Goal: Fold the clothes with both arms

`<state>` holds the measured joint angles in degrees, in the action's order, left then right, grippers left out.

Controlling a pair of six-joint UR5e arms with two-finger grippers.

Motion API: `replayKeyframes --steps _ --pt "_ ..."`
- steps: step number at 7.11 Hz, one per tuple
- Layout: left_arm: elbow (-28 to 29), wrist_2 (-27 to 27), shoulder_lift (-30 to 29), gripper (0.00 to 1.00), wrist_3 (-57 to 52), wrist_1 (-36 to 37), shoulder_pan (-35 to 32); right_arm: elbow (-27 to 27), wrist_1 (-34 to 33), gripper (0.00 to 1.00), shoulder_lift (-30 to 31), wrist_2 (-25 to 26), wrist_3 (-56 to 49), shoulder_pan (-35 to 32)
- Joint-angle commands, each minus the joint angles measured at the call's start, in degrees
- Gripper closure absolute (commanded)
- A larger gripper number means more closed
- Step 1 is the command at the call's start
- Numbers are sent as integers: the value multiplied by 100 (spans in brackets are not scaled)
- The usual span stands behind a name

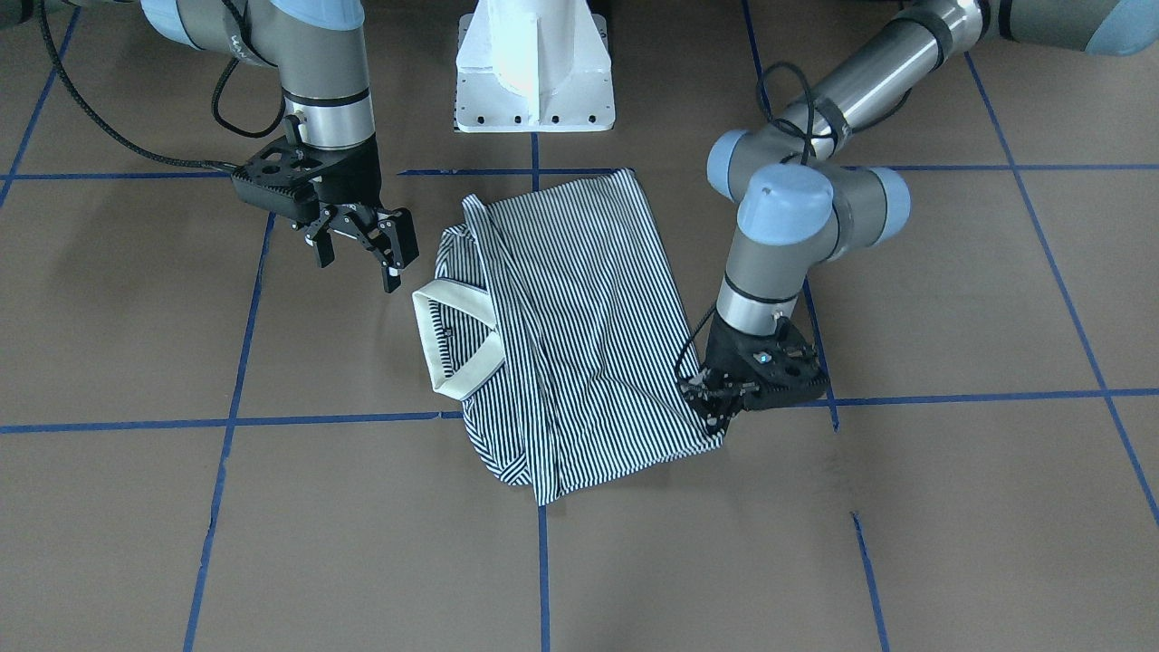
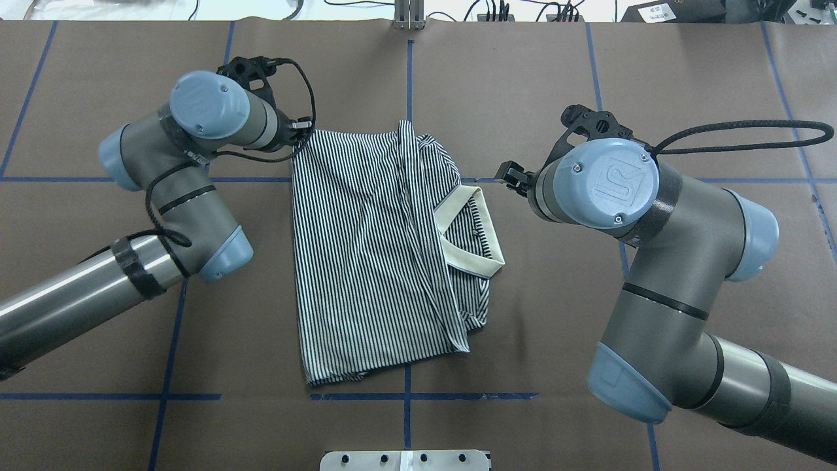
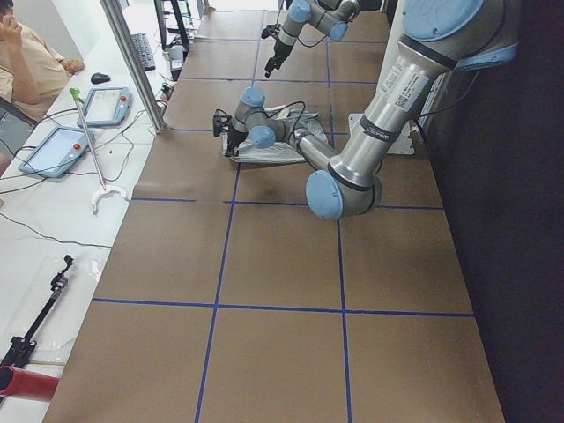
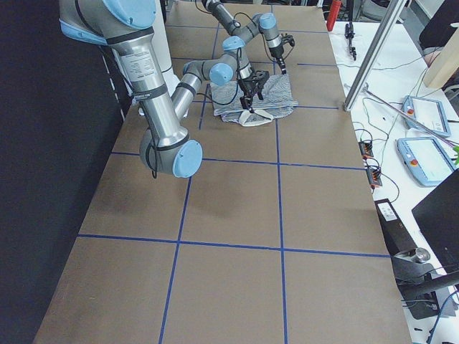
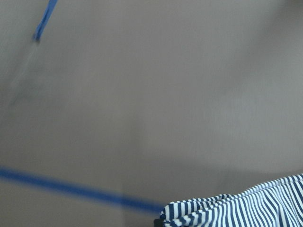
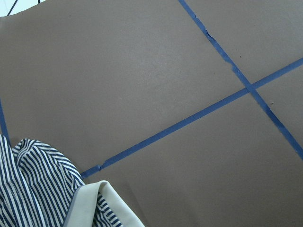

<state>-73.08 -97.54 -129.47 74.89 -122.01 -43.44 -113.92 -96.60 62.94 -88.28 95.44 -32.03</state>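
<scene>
The striped polo shirt's shoulder corner (image 1: pixel 472 210), between the collar and the white pedestal base, is the next place my right gripper needs to go to and close.
The striped polo shirt (image 1: pixel 579 335) (image 2: pixel 366 248) lies folded lengthwise on the brown table, its cream collar (image 1: pixel 453 335) (image 2: pixel 474 229) pointing toward my right arm. At the shirt's hem corner farthest from my base, my left gripper (image 1: pixel 715 407) (image 2: pixel 297 133) sits low and shut on the fabric. Striped cloth (image 5: pixel 246 210) shows in the lower right corner of the left wrist view. My right gripper (image 1: pixel 358 270) (image 2: pixel 513 176) hangs open above bare table just beside the collar, holding nothing. The right wrist view catches the collar (image 6: pixel 94 203) and stripes in its lower left corner.
Blue tape lines (image 1: pixel 235 421) grid the brown table. The white pedestal base (image 1: pixel 534 81) (image 2: pixel 405 460) stands behind the shirt on my side. Beyond the far edge, a side bench (image 3: pixel 62 176) holds tablets and cables, with a person seated there.
</scene>
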Motion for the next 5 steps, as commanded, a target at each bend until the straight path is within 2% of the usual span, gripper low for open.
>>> replayKeyframes --steps 1,2,3,4,5 --pt "856 -11 -403 48 -229 -657 -218 54 10 0 -53 -5 1 38" --pt "778 -11 -334 46 -230 -666 -218 124 279 0 -97 -5 19 47" --pt "386 -89 -72 46 -230 -614 -226 542 1161 0 -123 21 88 213" --pt "-184 -473 418 46 -230 -614 -253 860 1805 0 -246 30 228 371" --pt "-494 -537 623 46 -221 -605 -270 889 1855 0 -360 38 708 634"
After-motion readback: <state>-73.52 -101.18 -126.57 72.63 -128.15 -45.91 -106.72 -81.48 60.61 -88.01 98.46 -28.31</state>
